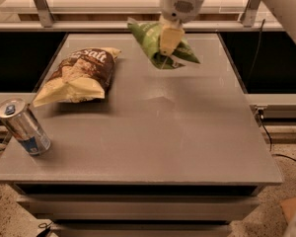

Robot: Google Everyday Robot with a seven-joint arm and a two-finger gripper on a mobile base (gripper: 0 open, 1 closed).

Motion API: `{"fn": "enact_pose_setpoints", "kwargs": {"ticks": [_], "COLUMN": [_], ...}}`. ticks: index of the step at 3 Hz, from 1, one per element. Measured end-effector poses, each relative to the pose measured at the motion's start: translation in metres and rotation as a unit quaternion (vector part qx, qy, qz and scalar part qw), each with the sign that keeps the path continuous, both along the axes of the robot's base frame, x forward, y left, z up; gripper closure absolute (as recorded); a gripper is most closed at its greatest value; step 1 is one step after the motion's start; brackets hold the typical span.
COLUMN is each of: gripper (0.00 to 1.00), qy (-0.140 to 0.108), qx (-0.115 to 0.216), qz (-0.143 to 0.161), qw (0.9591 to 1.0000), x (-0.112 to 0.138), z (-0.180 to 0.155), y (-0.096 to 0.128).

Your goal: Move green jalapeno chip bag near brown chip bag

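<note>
The robot's gripper needs to release the green jalapeno chip bag against the far end of the brown chip bag [112, 61].
The green jalapeno chip bag [153, 44] hangs in the air above the far middle of the table, held tilted by my gripper [168, 42], which is shut on its middle. The brown chip bag [80, 74] with white "Salt" lettering lies flat on the left side of the table, to the left of and nearer than the green bag, apart from it. My arm comes down from the top of the view.
A blue and silver drink can [23, 126] stands tilted at the table's near left corner. The grey table [153, 132] has a railing along its far edge. Cables lie on the floor at the right.
</note>
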State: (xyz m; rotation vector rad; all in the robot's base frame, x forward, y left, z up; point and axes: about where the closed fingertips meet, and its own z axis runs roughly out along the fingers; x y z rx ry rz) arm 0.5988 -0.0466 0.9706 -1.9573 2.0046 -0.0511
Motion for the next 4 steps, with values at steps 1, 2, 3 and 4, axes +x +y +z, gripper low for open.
{"fn": "enact_pose_setpoints", "kwargs": {"ticks": [1, 2, 3, 4], "gripper": [1.0, 1.0, 1.0, 0.82], "qy": [-0.004, -0.004, 0.0, 0.012], "qx": [-0.013, -0.02, -0.025, -0.026], "qz": [0.059, 0.087, 0.088, 0.074], "qw": [0.9982, 0.996, 0.9958, 0.9968], "x": [0.001, 0.005, 0.009, 0.015], "z": [0.002, -0.003, -0.015, -0.028], "y": [0.051, 0.089, 0.115, 0.13]}}
